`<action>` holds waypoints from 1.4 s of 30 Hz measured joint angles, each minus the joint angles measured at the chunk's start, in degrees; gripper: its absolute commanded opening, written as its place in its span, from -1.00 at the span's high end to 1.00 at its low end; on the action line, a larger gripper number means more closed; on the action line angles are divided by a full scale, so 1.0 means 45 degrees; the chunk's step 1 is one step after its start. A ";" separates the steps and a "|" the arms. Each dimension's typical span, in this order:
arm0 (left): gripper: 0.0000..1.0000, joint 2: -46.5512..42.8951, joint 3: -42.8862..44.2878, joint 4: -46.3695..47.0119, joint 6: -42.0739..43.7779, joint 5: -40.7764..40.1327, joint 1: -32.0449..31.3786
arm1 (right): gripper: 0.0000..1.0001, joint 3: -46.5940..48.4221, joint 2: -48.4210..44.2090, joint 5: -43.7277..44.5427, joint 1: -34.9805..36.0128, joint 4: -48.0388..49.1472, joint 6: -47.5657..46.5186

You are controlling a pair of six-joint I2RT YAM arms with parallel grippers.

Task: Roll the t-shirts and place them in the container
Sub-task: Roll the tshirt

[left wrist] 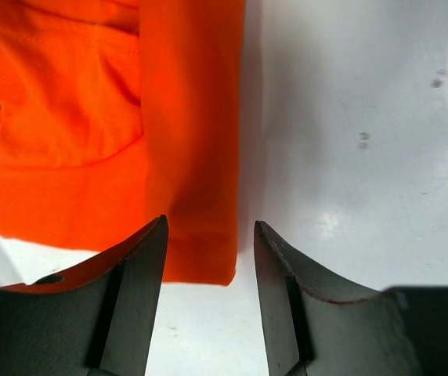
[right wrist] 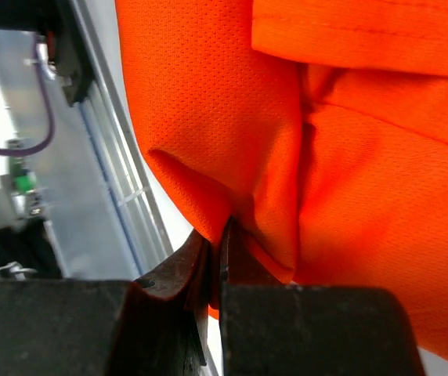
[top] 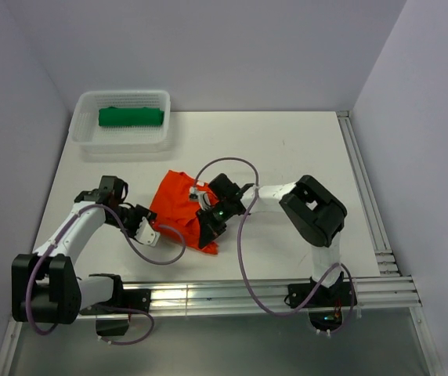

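The orange-red t-shirt's folded edge slants toward the near bar, so next my left gripper should pinch the t-shirt's folded edge [left wrist: 200, 235] by its corner and help turn the t-shirt square before rolling.
The orange-red t-shirt [top: 178, 205] lies crumpled and partly folded at the middle of the table. My right gripper [top: 208, 222] is shut on a fold of it near its front right edge; the right wrist view shows the cloth [right wrist: 287, 125] pinched between the closed fingers. My left gripper [top: 150, 232] is open and empty just left of the shirt's front corner; the left wrist view shows that corner [left wrist: 193, 235] lying just beyond the gap between the fingertips. The dark green t-shirt [top: 131, 117] lies rolled in the white basket.
The white mesh basket [top: 122, 139] stands at the back left of the table. Aluminium rails [top: 247, 294] run along the near edge and down the right side [top: 365, 196]. Purple cables loop from both arms over the table.
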 measured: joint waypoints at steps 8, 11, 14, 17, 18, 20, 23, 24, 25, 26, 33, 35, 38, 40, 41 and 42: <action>-0.22 -0.0029 -0.0049 0.1039 0.0049 0.0437 0.0000 | 1.00 0.0539 0.1117 -0.2370 -0.0738 -0.0675 0.0267; -0.23 -0.0083 -0.0185 0.1326 0.0053 0.0578 -0.0024 | 1.00 0.0879 0.1564 -0.3162 -0.0845 -0.1064 0.0301; -0.23 -0.0083 -0.0374 0.1666 0.0049 0.0597 -0.0112 | 1.00 0.0976 0.1826 -0.3852 -0.0967 -0.1273 0.0413; -0.24 -0.0078 -0.0583 0.1957 0.0053 0.0510 -0.0321 | 1.00 0.0976 0.1909 -0.4323 -0.1156 -0.1384 0.0573; -0.25 -0.0063 -0.0636 0.2040 0.0049 0.0476 -0.0461 | 1.00 0.0991 0.1909 -0.4410 -0.1209 -0.1423 0.0627; -0.25 -0.0053 -0.0743 0.2229 0.0049 0.0374 -0.0767 | 1.00 0.1122 0.1948 -0.4590 -0.1282 -0.1574 0.0704; -0.25 0.0053 -0.0889 0.2506 0.0049 0.0228 -0.1292 | 1.00 0.1404 0.2108 -0.4697 -0.1345 -0.1768 0.0753; -0.25 0.0151 -0.0894 0.2594 0.0049 0.0180 -0.1481 | 1.00 0.1472 0.2171 -0.4716 -0.1345 -0.1783 0.0772; -0.24 0.0248 -0.0894 0.2671 0.0039 0.0160 -0.1651 | 1.00 0.1491 0.2215 -0.4731 -0.1345 -0.1792 0.0806; -0.23 0.0350 -0.0894 0.2735 0.0034 0.0107 -0.1802 | 1.00 0.1491 0.2239 -0.4731 -0.1345 -0.1812 0.0840; 0.19 0.1117 -0.0889 0.3113 -0.0432 -0.0500 -0.2574 | 1.00 0.1549 0.2351 -0.4629 -0.1360 -0.1851 0.1166; 0.55 0.1384 -0.0865 0.3254 -0.0651 -0.0685 -0.2715 | 1.00 0.1554 0.2351 -0.4503 -0.1355 -0.1851 0.1331; 0.99 0.1807 -0.0811 0.3415 -0.1015 -0.0937 -0.2929 | 1.00 0.1569 0.2351 -0.4250 -0.1355 -0.1855 0.1496; 0.99 0.2035 -0.0651 0.3463 -0.1209 -0.1083 -0.3075 | 0.80 0.1569 0.2351 -0.4075 -0.1355 -0.1875 0.1617; 0.99 0.2123 -0.0563 0.3487 -0.1282 -0.1127 -0.3118 | 0.55 0.1569 0.2351 -0.3993 -0.1355 -0.1899 0.1690; 0.99 0.2215 -0.0476 0.3512 -0.1355 -0.1166 -0.3152 | 0.09 0.1569 0.2351 -0.3920 -0.1360 -0.1904 0.1802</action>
